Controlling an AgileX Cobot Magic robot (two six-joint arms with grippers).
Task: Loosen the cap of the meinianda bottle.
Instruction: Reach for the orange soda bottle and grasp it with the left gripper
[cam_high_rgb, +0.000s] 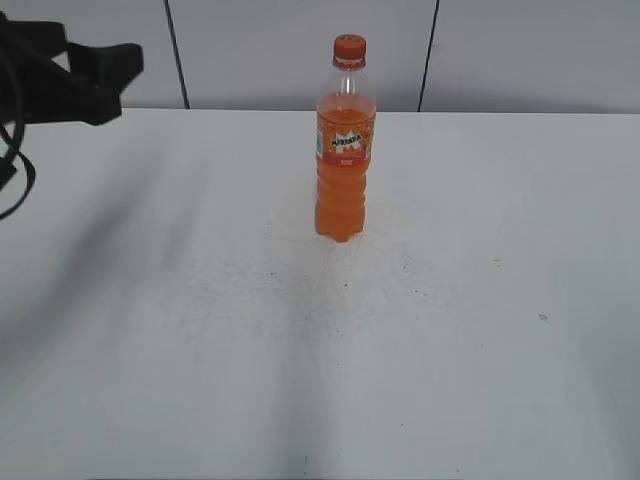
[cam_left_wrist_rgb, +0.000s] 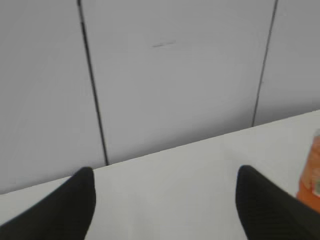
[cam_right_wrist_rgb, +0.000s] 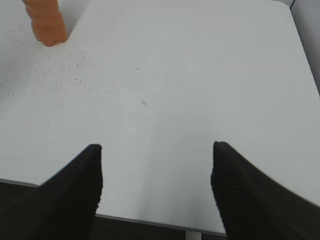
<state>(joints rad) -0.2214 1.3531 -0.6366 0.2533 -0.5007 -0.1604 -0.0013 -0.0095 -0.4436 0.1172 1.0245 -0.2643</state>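
Note:
The meinianda bottle will be gripped by my left gripper around the label's lower edge (cam_high_rgb: 343, 167), because that leaves the orange cap free to be loosened.
The meinianda bottle (cam_high_rgb: 343, 150) stands upright at the back middle of the white table, full of orange drink, with its orange cap (cam_high_rgb: 349, 44) on top. Its side shows at the right edge of the left wrist view (cam_left_wrist_rgb: 310, 180), and its base shows at the top left of the right wrist view (cam_right_wrist_rgb: 46, 22). My left gripper (cam_left_wrist_rgb: 165, 200) is open and empty, well to the left of the bottle; in the exterior view it shows as a dark shape (cam_high_rgb: 95, 75) at the top left. My right gripper (cam_right_wrist_rgb: 156, 172) is open and empty over the table's near edge, outside the exterior view.
The white table (cam_high_rgb: 450, 330) has small dark specks around the bottle's base. A grey panelled wall (cam_high_rgb: 280, 50) with dark seams rises behind the table. A black cable (cam_high_rgb: 12, 170) hangs at the far left.

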